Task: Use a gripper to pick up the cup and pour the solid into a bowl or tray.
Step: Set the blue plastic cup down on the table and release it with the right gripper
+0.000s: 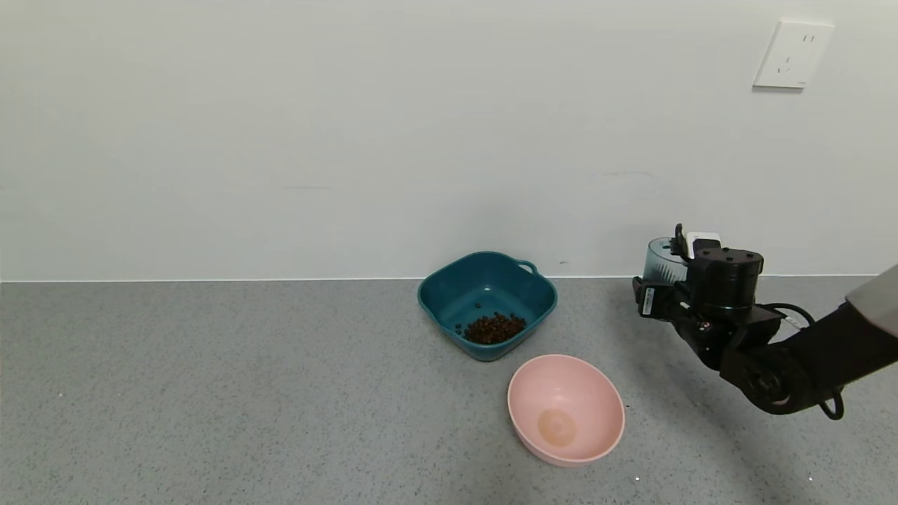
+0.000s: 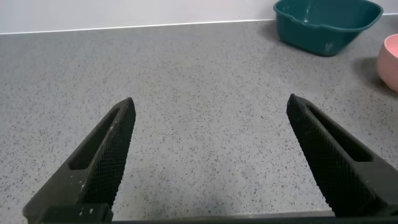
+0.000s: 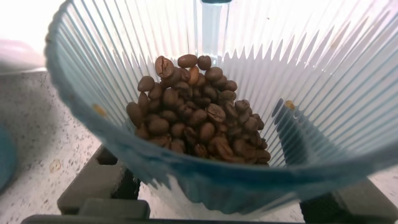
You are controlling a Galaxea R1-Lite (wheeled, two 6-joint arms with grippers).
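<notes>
The robot's right gripper should release the ribbed blue-grey cup on the bare counter (image 1: pixel 638 320) near the wall, next to the teal bowl. The cup is still held above the counter.
My right gripper (image 1: pixel 670 270) is shut on the ribbed blue-grey cup (image 1: pixel 658 259) and holds it upright above the counter, to the right of both bowls and close to the wall. In the right wrist view the cup (image 3: pixel 112 68) holds a heap of brown beans (image 3: pixel 199 118), with a finger (image 3: pixel 93 186) on each side of it. The dark teal bowl (image 1: pixel 449 312) stands by the wall with a small heap of beans (image 1: pixel 494 327) in it. My left gripper (image 2: pixel 210 99) is open and empty over bare counter, out of the head view.
A round pink bowl (image 1: pixel 603 410) stands empty in front of the teal bowl, to its right. The left wrist view shows the teal bowl (image 2: pixel 326 28) and the pink bowl's edge (image 2: pixel 390 59) farther off. A wall socket (image 1: pixel 793 55) is at upper right.
</notes>
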